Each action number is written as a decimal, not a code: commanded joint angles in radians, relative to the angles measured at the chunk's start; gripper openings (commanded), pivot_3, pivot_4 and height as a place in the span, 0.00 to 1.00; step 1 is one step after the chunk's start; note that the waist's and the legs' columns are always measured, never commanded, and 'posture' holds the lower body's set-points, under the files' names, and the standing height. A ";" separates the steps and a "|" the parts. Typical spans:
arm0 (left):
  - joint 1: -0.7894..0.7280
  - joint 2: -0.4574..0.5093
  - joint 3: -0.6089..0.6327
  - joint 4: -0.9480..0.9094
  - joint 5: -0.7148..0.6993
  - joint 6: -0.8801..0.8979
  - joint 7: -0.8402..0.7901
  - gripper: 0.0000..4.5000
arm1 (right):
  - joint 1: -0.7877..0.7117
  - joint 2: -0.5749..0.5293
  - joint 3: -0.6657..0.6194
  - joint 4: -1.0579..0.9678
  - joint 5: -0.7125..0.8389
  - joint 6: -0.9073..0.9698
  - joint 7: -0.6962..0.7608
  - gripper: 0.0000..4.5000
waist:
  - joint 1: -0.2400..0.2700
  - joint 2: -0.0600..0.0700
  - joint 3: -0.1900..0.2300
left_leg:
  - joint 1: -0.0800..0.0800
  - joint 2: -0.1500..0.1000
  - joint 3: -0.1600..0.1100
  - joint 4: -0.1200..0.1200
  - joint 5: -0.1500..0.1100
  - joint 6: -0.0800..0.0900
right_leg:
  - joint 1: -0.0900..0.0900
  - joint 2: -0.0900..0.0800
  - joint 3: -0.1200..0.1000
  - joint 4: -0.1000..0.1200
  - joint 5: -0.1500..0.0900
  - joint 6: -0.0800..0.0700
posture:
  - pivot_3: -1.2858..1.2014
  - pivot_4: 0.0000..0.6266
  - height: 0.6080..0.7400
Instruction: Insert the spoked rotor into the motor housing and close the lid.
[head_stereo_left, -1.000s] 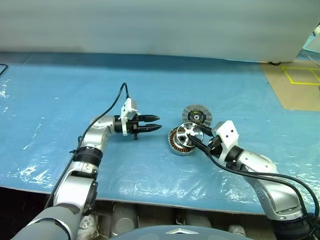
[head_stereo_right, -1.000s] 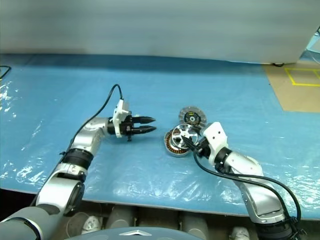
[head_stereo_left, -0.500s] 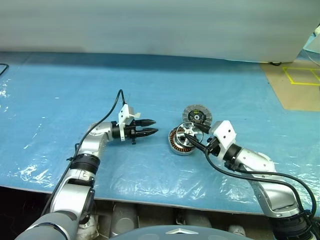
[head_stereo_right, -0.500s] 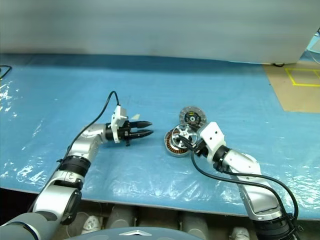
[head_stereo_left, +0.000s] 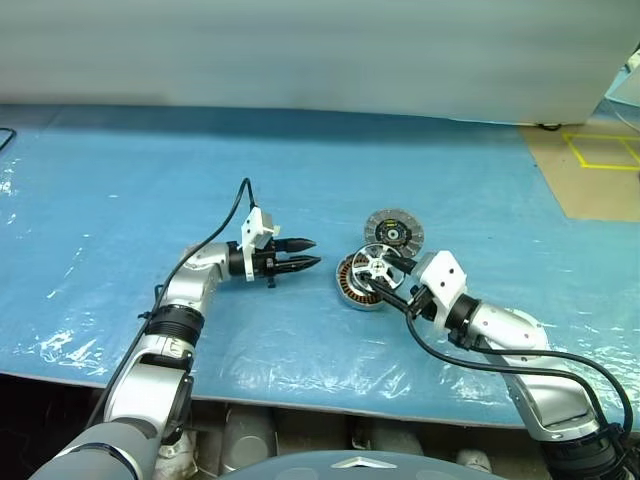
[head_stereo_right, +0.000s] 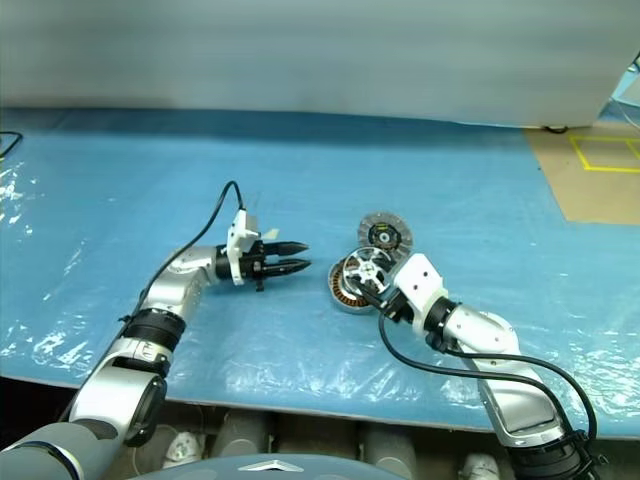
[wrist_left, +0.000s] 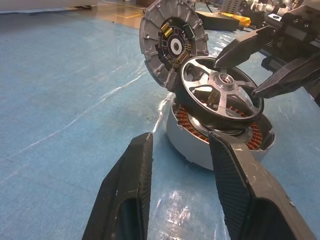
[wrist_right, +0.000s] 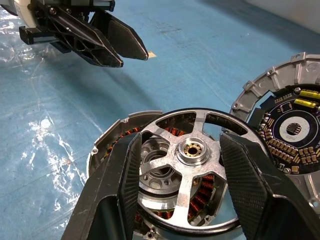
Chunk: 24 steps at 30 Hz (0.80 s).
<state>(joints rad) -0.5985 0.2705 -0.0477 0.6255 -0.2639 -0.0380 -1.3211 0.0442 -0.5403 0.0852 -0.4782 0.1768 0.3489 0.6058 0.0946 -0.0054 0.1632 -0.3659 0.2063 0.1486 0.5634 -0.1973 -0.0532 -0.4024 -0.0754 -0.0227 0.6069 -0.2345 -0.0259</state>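
The spoked rotor leans crooked past the housing's rim toward the lid. My right gripper should take the spoke (wrist_right: 184, 192) by the rotor's middle and centre the rotor first.
The motor housing (head_stereo_left: 356, 287) sits on the blue sheet with its copper windings facing up. My right gripper (head_stereo_left: 386, 276) is open over the spoked rotor (head_stereo_left: 377, 265), which rests tilted on the housing's open top. In the right wrist view its fingers (wrist_right: 120, 190) flank the rotor (wrist_right: 192, 150) above the windings (wrist_right: 200, 197). The lid (head_stereo_left: 393, 232) lies just behind the housing, ribbed face and dark centre up. My left gripper (head_stereo_left: 314, 252) is level and open with nothing in it. It points at the housing (wrist_left: 200, 145) from a short way to the left.
A blue plastic sheet (head_stereo_left: 120, 200) covers the table, wrinkled and glossy near the front edge (head_stereo_left: 300, 385). A brown patch with yellow tape (head_stereo_left: 600, 150) lies at the far right. Black cables trail from both wrists.
My right wrist has rolled a little with the rotor resting on the housing. The left gripper has moved a little toward the front.
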 joint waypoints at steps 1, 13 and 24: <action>-0.007 0.004 0.002 -0.010 -0.006 -0.018 0.006 0.41 | -0.014 -0.002 0.003 -0.004 -0.006 -0.008 0.004 0.58 | 0.000 0.000 0.000 | 0.000 0.000 0.000 0.000 0.000 0.000 | 0.000 0.000 0.000 0.000 0.000 0.000 | 0.52 0.24 1.00; -0.003 0.004 -0.002 -0.025 -0.007 -0.017 0.018 0.41 | -0.021 0.001 0.001 0.003 -0.019 -0.002 -0.004 0.00 | -0.001 0.000 0.000 | 0.000 0.000 0.000 0.000 0.000 0.000 | 0.000 0.000 0.000 0.001 0.000 0.000 | 0.52 0.24 1.00; -0.008 0.000 -0.006 -0.008 -0.001 -0.024 0.019 0.41 | -0.021 0.000 -0.004 -0.006 -0.016 -0.014 0.008 0.10 | 0.000 0.000 0.000 | 0.000 0.000 0.000 0.001 0.000 0.000 | 0.000 0.000 0.000 0.001 -0.001 -0.001 | 0.52 0.24 1.00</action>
<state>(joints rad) -0.5980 0.2707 -0.0509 0.6255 -0.2623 -0.0438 -1.3034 0.0186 -0.5352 0.0833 -0.4618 0.1592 0.3477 0.6091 0.0941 -0.0053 0.1631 -0.3656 0.2064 0.1487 0.5640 -0.1973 -0.0532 -0.4023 -0.0753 -0.0225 0.6075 -0.2352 -0.0272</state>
